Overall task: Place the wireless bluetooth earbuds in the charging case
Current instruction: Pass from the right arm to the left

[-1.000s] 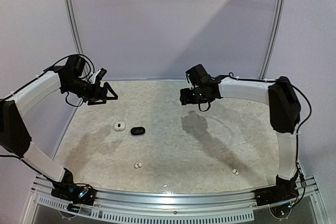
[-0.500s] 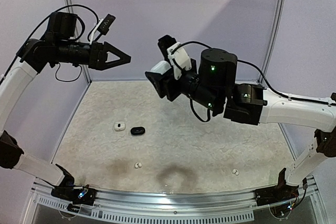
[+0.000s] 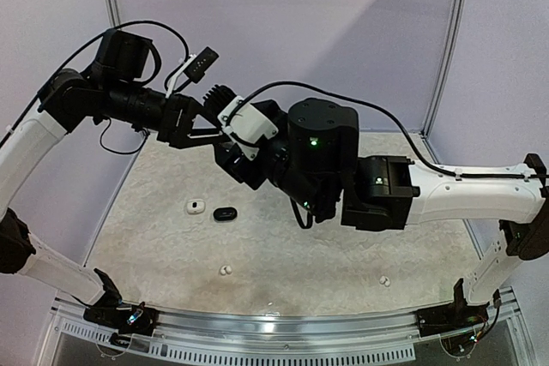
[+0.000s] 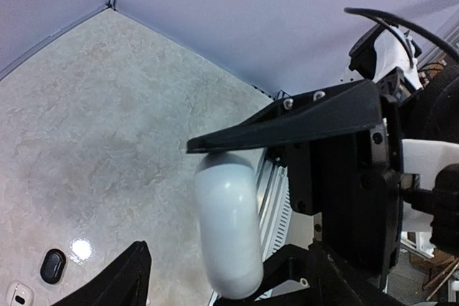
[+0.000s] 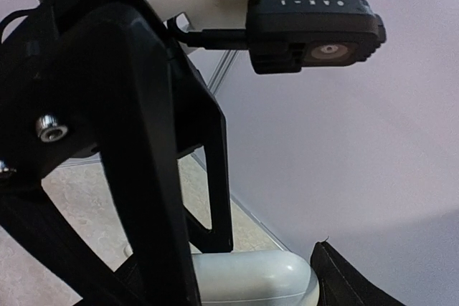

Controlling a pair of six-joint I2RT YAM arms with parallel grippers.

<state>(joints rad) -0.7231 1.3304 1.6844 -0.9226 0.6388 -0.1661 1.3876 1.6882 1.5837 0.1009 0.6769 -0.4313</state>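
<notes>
My right gripper spans the white charging case across both ends, so my left gripper needs to hold it while my right gripper opens, turns and takes one end (image 4: 226, 170).
High above the table my right gripper (image 3: 230, 156) is shut on a white charging case (image 4: 228, 227), gripping it by its two ends. My left gripper (image 3: 201, 126) has come up against it, and its jaws stand open around that case (image 5: 251, 277) with a wide gap on one side. On the table lie two white earbuds, one (image 3: 226, 270) near the front middle and another (image 3: 383, 281) at the front right.
A small white case (image 3: 196, 206) and a black case (image 3: 225, 213) lie side by side on the mottled beige table (image 3: 343, 255), left of centre. Purple walls close the back and sides. A metal rail (image 3: 274, 321) runs along the near edge.
Both arms rose from low over the table and swung together in mid-air. The right gripper brought the white case between the left gripper's jaws, which have narrowed somewhat.
</notes>
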